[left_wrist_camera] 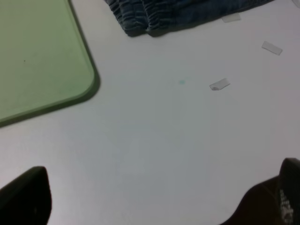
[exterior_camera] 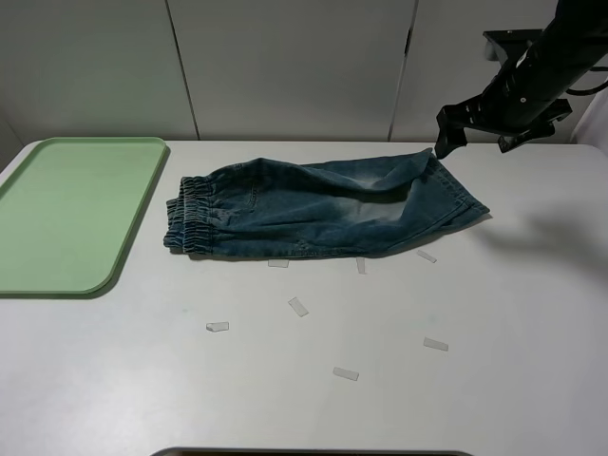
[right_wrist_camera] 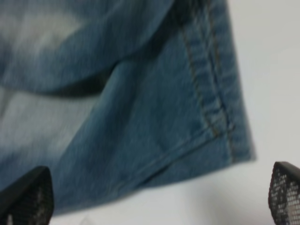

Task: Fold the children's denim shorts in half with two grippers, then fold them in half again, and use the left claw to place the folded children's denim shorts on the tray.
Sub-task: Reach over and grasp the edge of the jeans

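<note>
The denim trousers have a leg hem between the raised fold and their near corner. Next, my right gripper should close there, on the middle of the leg hem (exterior_camera: 463, 184) (right_wrist_camera: 219, 79).
The children's denim shorts (exterior_camera: 323, 209) lie on the white table, doubled over lengthwise, with the elastic waistband to the left and the leg hems to the right. My right gripper (exterior_camera: 480, 135) hovers open well above the right hem. The right wrist view shows the hem corner (right_wrist_camera: 206, 126) between its spread fingertips (right_wrist_camera: 26, 197). My left gripper (left_wrist_camera: 152, 201) is open and empty over bare table, near the tray's corner and short of the waistband (left_wrist_camera: 150, 16). The left arm does not show in the exterior high view. The pale-green tray (exterior_camera: 76, 209) lies empty at the left, and it also shows in the left wrist view (left_wrist_camera: 37, 56).
Several small pieces of clear tape (exterior_camera: 298, 306) lie scattered on the table in front of the shorts, and a few show in the left wrist view (left_wrist_camera: 219, 85). A white panelled wall stands behind the table. A dark edge (exterior_camera: 313, 452) runs along the front of the table.
</note>
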Controlling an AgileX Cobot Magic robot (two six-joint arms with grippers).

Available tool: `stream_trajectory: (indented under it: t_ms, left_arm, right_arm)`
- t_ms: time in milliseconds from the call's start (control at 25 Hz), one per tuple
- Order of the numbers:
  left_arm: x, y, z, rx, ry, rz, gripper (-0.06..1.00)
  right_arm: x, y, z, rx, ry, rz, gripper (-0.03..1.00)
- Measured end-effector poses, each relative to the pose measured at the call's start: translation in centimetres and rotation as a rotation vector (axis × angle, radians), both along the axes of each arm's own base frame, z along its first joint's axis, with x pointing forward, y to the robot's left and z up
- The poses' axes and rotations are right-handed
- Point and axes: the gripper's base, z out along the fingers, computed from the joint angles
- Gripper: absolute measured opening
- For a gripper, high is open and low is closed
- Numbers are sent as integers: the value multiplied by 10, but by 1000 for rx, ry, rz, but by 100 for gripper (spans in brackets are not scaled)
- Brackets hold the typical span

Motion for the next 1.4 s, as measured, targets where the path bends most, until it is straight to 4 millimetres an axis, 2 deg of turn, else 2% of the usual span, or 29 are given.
stream_trajectory:
  t_ms: [240,360,560,600,800,880,960,1000,1160,1400]
  left_arm:
    - [0,0,0,0,0,41,95]
    - [0,1,0,0,0,97,95]
    - [0,2,0,0,-1,175,95]
    - [0,2,0,0,-1,214,95]
    - [0,3,0,0,-2,299,95]
    - [0,3,0,-1,-2,321,95]
    - [0,3,0,-2,-2,338,95]
    - [-1,3,0,-2,-6,341,95]
    - [-10,4,1,-15,-74,347,95]
    - [-13,4,1,-20,-95,348,95]
  right_arm:
    - [23,1,-9,-18,-6,9,69]
    - [41,3,-24,-38,36,25,69]
    - [52,3,-34,-59,58,50,69]
    - [62,4,-42,-80,68,73,69]
    - [79,2,-60,-108,101,97,69]
    - [83,-3,-67,-110,110,92,69]
    - [90,-18,-75,-117,122,82,69]
    - [90,-18,-75,-117,122,82,69]
    - [92,-41,-88,-128,151,83,69]
    - [92,-55,-91,-113,148,82,69]
